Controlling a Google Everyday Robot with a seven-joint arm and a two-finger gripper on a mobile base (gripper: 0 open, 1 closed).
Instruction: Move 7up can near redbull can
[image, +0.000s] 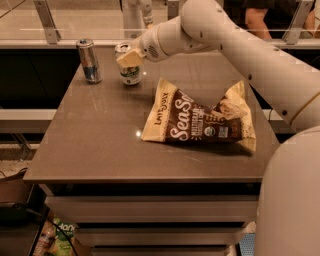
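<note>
I will put the 7up can down on the grey table (124, 80) close beside the redbull can, toward my gripper's side.
The 7up can (130, 74) stands upright near the back of the table, left of centre, short, with a white and green label. My gripper (128, 56) reaches in from the right and is shut on the 7up can near its top. The redbull can (89, 61), tall, slim, silver and blue, stands upright a short way left of it, near the table's far left corner. The two cans are apart.
A brown and cream chip bag (200, 120) lies in the middle right of the grey table (100, 145). My white arm crosses above the table's right side. A rail and glass run behind the table. A person stands at the far right back.
</note>
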